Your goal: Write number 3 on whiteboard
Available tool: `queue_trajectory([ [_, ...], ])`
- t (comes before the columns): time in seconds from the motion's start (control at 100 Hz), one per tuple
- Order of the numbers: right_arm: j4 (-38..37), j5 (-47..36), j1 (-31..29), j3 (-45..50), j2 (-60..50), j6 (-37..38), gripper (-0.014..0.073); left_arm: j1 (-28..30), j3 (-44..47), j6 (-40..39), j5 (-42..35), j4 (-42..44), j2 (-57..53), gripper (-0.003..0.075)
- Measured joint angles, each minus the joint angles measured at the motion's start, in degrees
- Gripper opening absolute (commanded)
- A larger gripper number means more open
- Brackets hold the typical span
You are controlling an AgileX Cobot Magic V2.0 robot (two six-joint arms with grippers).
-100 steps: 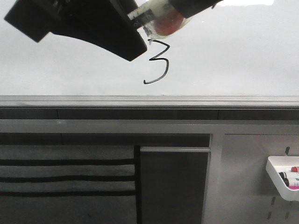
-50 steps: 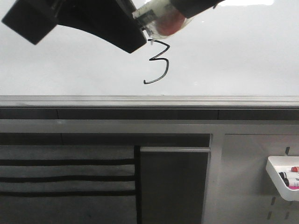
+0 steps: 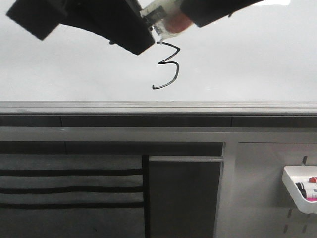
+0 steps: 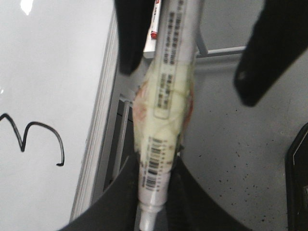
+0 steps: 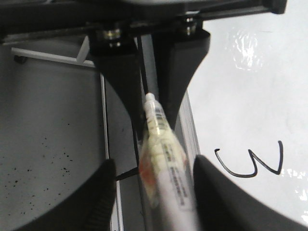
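Next, my left gripper releases the marker on the bare whiteboard point(image 3: 23, 37) above the front of the black-striped cabinet, well to the side of the 3.
The whiteboard point(image 3: 247, 59) fills the upper front view and carries a thin black number 3 point(image 3: 176, 74) with a curled lower tail. My left gripper point(image 3: 148, 35) is shut on a taped white marker point(image 3: 168, 17) near its writing end, just above the top of the 3. In the left wrist view its fingers point(image 4: 120, 192) clamp the marker point(image 4: 168, 96) beside the 3 point(image 4: 61, 149). My right gripper point(image 5: 156, 163) is open, its fingers standing either side of the marker's point(image 5: 166, 163) other end. The 3 point(image 5: 263, 162) also shows in that view.
A grey metal rail point(image 3: 158, 106) runs under the board. Below it are dark cabinet fronts point(image 3: 183, 198) and a grey perforated panel point(image 3: 257, 188) with a white tray point(image 3: 290, 183) of markers at the lower right.
My left gripper and the marker have moved slightly up, while my right gripper has opened, its finger reaching lower. The 3 is unchanged.
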Motion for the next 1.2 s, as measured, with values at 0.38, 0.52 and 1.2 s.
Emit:
queue_trajectory([
  [0.38, -0.1, -0.5, -11.0, 0.0, -12.8, 10.4, 0.0404, 23.8, 4.3, -22.9, -8.9, -1.7, 0.1, -0.0018],
  [0.52, -0.1, 1.6, -11.5, 0.0, -13.9, 11.7, 0.0404, 30.8, 8.5, -26.5, -17.1, -9.2, 0.8, -0.0018],
  [1.2, -0.1, 6.4, -11.6, 0.0, -13.9, 12.8, 0.0404, 32.9, 10.2, -27.1, -26.3, -16.4, 8.0, 0.0074],
])
